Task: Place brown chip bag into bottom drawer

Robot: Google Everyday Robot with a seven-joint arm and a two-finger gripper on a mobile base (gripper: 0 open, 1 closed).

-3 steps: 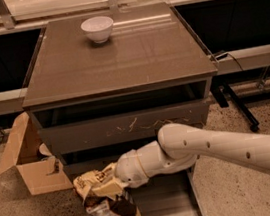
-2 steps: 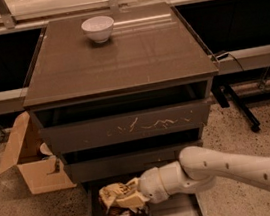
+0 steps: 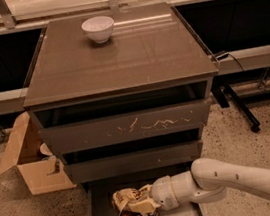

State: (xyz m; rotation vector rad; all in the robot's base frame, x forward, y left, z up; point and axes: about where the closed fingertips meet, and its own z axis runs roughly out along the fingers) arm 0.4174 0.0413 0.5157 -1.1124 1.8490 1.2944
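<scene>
Next, I release the brown chip bag in the open bottom drawer (image 3: 166,197), toward the black stand leg.
The brown chip bag (image 3: 135,208) is a wrinkly foil bag, dark brown with cream-yellow ends. It hangs low over the open bottom drawer (image 3: 103,213), its lower end still above the drawer's front edge. My gripper (image 3: 145,202) is shut on the bag's upper part. The white arm reaches in from the lower right across the drawer's front. The drawer is pulled out below the grey-brown cabinet (image 3: 120,77); my arm and the bag hide much of its floor.
A small white bowl (image 3: 98,28) stands on the cabinet's top at the back. The top drawer front (image 3: 128,128) has white scratches. An open tan cardboard box (image 3: 29,161) sits on the floor left of the cabinet. A black stand leg (image 3: 238,107) is at right.
My gripper has carried the bag to the right and downward, from beside the drawer's left front corner to over the middle of the drawer. The arm has dropped lower.
</scene>
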